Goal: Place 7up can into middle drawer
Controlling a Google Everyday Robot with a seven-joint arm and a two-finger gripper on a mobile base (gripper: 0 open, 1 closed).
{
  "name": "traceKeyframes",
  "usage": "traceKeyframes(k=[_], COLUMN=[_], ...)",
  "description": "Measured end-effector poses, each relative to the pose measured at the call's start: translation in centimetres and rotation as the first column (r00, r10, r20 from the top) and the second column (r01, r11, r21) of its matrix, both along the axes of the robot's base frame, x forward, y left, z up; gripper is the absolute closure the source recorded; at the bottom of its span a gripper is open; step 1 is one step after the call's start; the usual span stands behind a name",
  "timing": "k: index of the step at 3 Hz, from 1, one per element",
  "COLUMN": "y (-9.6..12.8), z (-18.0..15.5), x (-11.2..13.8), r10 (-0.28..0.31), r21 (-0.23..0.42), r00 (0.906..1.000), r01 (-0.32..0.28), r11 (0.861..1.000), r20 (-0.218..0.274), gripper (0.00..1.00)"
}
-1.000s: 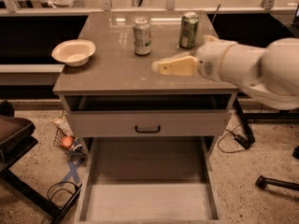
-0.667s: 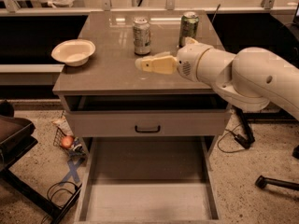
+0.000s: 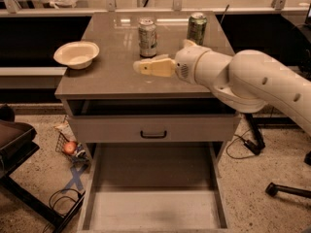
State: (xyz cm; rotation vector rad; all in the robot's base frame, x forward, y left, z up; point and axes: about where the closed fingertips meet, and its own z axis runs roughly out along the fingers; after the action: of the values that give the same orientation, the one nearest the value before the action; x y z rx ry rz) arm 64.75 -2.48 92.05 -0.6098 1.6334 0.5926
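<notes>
The gripper needs to next move to the 7up can at the back of the counter and close around the can's middle [image 3: 147,39].
The 7up can [image 3: 147,38], silvery-white with green markings, stands upright at the back middle of the brown counter top [image 3: 107,76]. My gripper [image 3: 142,67] reaches in from the right on a white arm, just above the counter. It is a little in front of the can and apart from it, pointing left. The middle drawer [image 3: 153,210] is pulled out wide below, a shallow grey box with a bare floor.
A darker green can [image 3: 197,28] stands at the back right of the counter. A white bowl [image 3: 76,54] sits at the left. A grey drawer front with a dark handle [image 3: 153,134] sits slightly out above the open drawer. A chair base and cables lie on the floor.
My gripper has moved left across the counter, from in front of the green can to just in front of the 7up can. The cans and drawers have not moved.
</notes>
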Motion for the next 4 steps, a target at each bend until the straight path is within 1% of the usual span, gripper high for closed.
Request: traceKeyframes(k=[1, 2, 3, 4], y=[2.5, 4.8, 7.3, 7.2], z=[-1.4, -2.5, -1.4, -1.3], x=[3.0, 6.0, 12.8, 15.7], r10=[0.039, 0.077, 0.124, 0.117], r21=[0.017, 0.012, -0.063, -0.024], r00=[0.9991, 0.9963, 0.9872, 0.9864], r01=[-0.04, -0.078, -0.118, -0.115], r11=[0.999, 0.997, 0.991, 0.993], r20=[0.018, 0.038, 0.101, 0.115], gripper=[0.0, 0.0, 0.0, 0.0])
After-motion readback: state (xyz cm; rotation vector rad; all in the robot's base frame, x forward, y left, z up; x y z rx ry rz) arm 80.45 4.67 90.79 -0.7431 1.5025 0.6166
